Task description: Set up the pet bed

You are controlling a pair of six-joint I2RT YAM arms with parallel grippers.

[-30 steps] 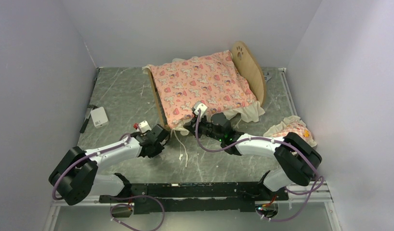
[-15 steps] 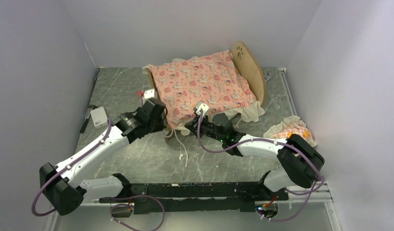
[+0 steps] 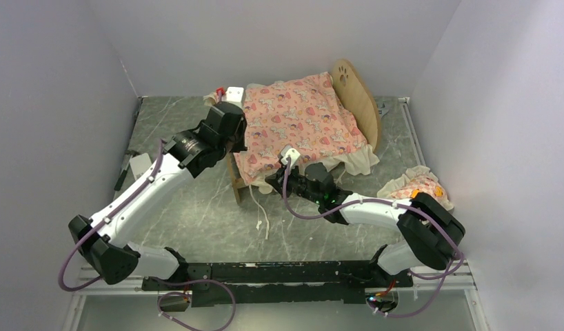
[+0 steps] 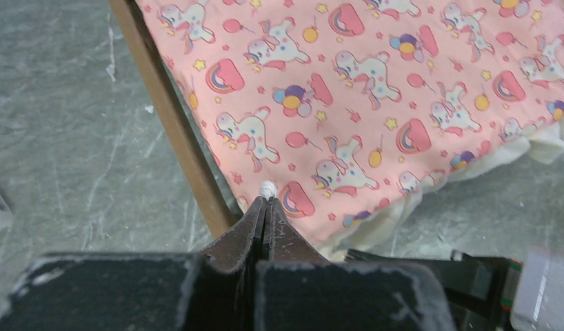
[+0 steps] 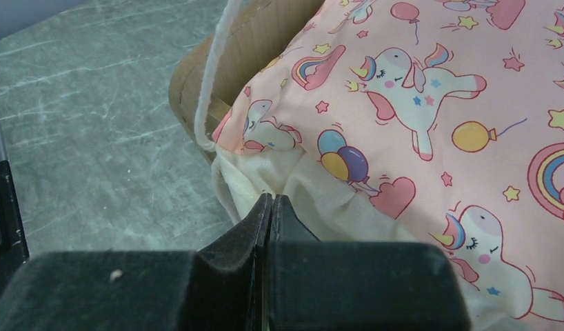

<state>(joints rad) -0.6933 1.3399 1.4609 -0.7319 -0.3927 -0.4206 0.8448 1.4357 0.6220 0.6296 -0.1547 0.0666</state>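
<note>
The pet bed sits at a slant against the back wall, so next the left gripper lets go of the tie cord and grips the footboard's top edge (image 4: pixel 195 172) to turn the pet bed straight.
The pet bed stands at the back middle, with its paw-print headboard (image 3: pixel 355 93) on the right and its low footboard (image 3: pixel 232 178) on the left. The pink cartoon mattress (image 3: pixel 300 117) covers it and hides the base. My left gripper (image 3: pixel 234 141) hangs over the footboard end, shut on the tip of a white tie cord (image 4: pixel 267 187) beside the footboard (image 4: pixel 172 117). That cord (image 5: pixel 210 76) runs upward in the right wrist view. My right gripper (image 3: pixel 271 181) is at the mattress's near left corner, shut on its cream ruffle (image 5: pixel 320 200).
The frilled pillow (image 3: pixel 417 187) lies at the right wall. A second white cord (image 3: pixel 260 214) trails on the table below the footboard. A small white box (image 3: pixel 133 164) and a dark stick sit at the left, partly under my left arm. Walls close in on three sides.
My left arm has swung from the table near the cords up and back over the footboard end, drawing a cord upward. The right gripper has stayed at the mattress corner.
</note>
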